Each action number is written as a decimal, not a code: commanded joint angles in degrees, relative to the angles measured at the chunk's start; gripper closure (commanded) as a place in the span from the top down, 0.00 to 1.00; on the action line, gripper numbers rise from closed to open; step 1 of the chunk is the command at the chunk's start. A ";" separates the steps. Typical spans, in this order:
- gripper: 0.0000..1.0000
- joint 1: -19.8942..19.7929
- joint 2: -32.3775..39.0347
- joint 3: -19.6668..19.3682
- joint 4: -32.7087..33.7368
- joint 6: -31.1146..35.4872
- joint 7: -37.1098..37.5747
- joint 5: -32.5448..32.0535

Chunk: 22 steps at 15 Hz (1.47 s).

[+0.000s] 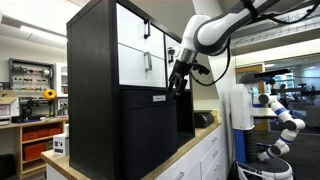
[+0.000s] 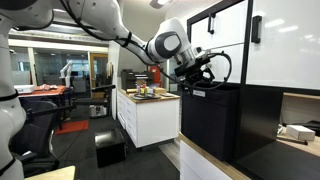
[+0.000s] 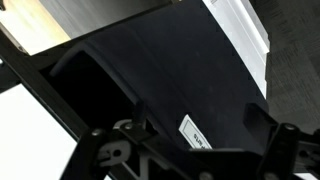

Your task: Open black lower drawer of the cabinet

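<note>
The black lower drawer is slightly open and the robot's gripper sits shallow at its edge, so it should reach a finger into the gap, grip the drawer's top edge (image 3: 124,88) deeper and pull.
The cabinet (image 1: 92,90) is a big black box with white upper fronts (image 1: 135,60) and shows in both exterior views (image 2: 275,45). Its black lower drawer (image 1: 148,135) (image 2: 212,120) stands out a little from the cabinet front. A small pale label (image 1: 159,98) (image 2: 198,92) (image 3: 195,132) sits near its top edge. My gripper (image 1: 180,82) (image 2: 197,80) (image 3: 200,150) is at the drawer's top edge by the label. In the wrist view its fingers stand apart on either side of the label, open. Any contact is hard to see.
The cabinet stands on a wooden countertop (image 1: 185,150) over white units. A separate low white counter (image 2: 150,120) carries small items. A black box (image 2: 110,148) lies on the floor. Another white robot arm (image 1: 282,115) and a white cylinder (image 1: 238,120) stand beyond the counter.
</note>
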 commanded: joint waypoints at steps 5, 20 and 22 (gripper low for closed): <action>1.00 -1.75 4.84 1.22 3.81 4.30 -6.79 2.50; 1.00 -1.90 -0.64 0.78 3.88 -4.73 1.07 3.16; 1.00 -1.84 -1.44 0.66 4.08 -6.89 1.29 4.33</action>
